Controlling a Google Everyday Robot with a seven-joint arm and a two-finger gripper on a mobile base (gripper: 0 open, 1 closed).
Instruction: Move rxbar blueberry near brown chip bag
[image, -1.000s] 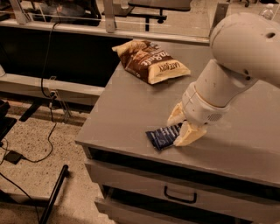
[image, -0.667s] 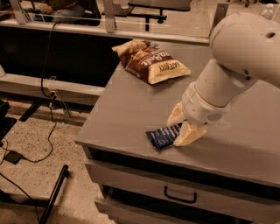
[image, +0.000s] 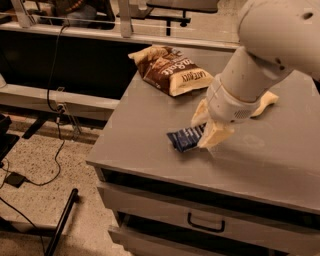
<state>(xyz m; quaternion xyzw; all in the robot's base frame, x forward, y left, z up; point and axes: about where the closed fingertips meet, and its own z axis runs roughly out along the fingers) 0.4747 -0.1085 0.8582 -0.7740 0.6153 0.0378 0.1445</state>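
I should release the rxbar blueberry from my gripper on the upper part of the brown chip bag (image: 181, 58). The bar is already lifted off the grey table top, but it is still short of the bag.
The rxbar blueberry (image: 184, 139) is a small dark navy bar held just above the grey table top (image: 150, 125), over its front left part. My gripper (image: 207, 126) is closed on the bar's right end, which runs in between its fingers; the bar's left part shows. The brown chip bag (image: 170, 70) lies at the table's far left corner, well apart from the bar and from my gripper. My white arm (image: 270, 45) comes in from the upper right.
A pale yellow sponge (image: 267, 100) lies on the table behind my arm, partly hidden. The table's left edge and front edge are close to the bar. Drawers with a handle (image: 205, 225) sit below. Cables (image: 55, 100) and a black stand leg (image: 60, 225) are on the floor at left.
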